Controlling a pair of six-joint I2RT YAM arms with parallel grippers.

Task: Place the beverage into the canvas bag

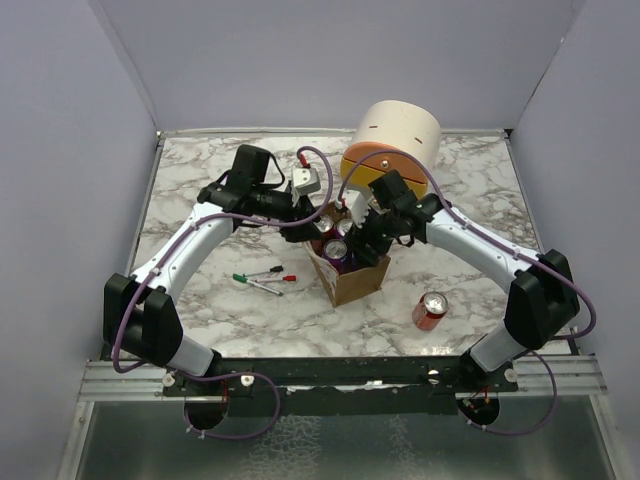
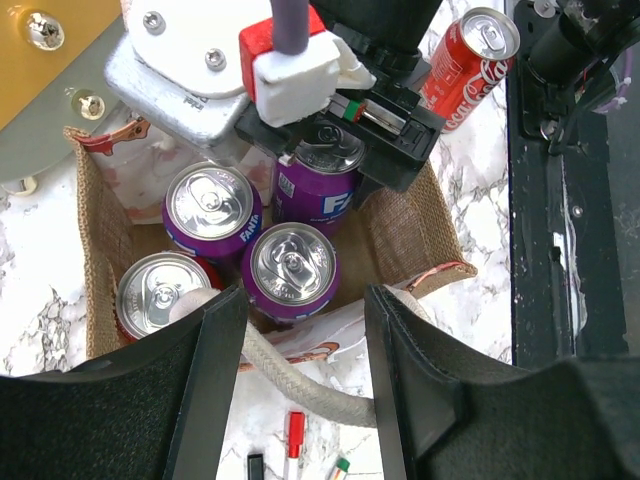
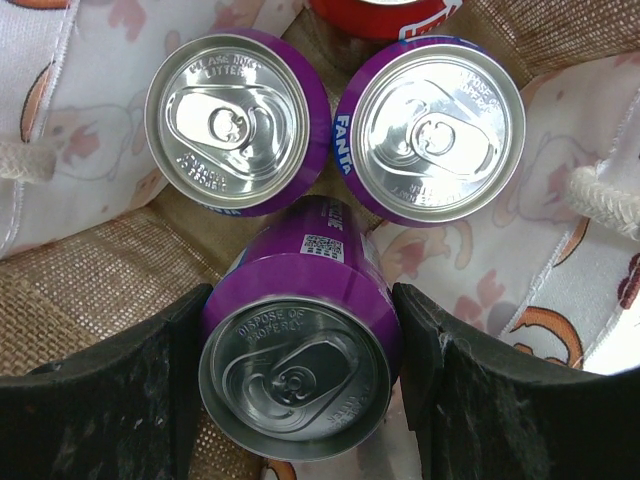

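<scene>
Next, I drop the purple Fanta can, now held within the bag's mouth, with my right gripper in the bag's open corner [image 1: 357, 253] [image 3: 293, 302], next to the two other purple cans.
The canvas bag [image 1: 352, 283] stands mid-table, a tan burlap box [image 2: 98, 230] with a printed lining and pale rope handles [image 2: 300, 385]. My right gripper [image 3: 302, 300] is shut on a purple Fanta can [image 3: 295, 370], the beverage, held upright within the bag's mouth [image 2: 322, 170]. Two more purple cans [image 3: 235, 120] [image 3: 440, 130] and a red one [image 2: 158, 295] stand inside. My left gripper [image 2: 303, 300] is open at the bag's left rim, its fingers straddling the wall and a rope handle without clamping them.
A red cola can [image 1: 430, 310] stands upright on the marble right of the bag. Markers [image 1: 266, 279] lie to its left. The round cream drawer unit [image 1: 395, 135] with an orange drawer stands behind.
</scene>
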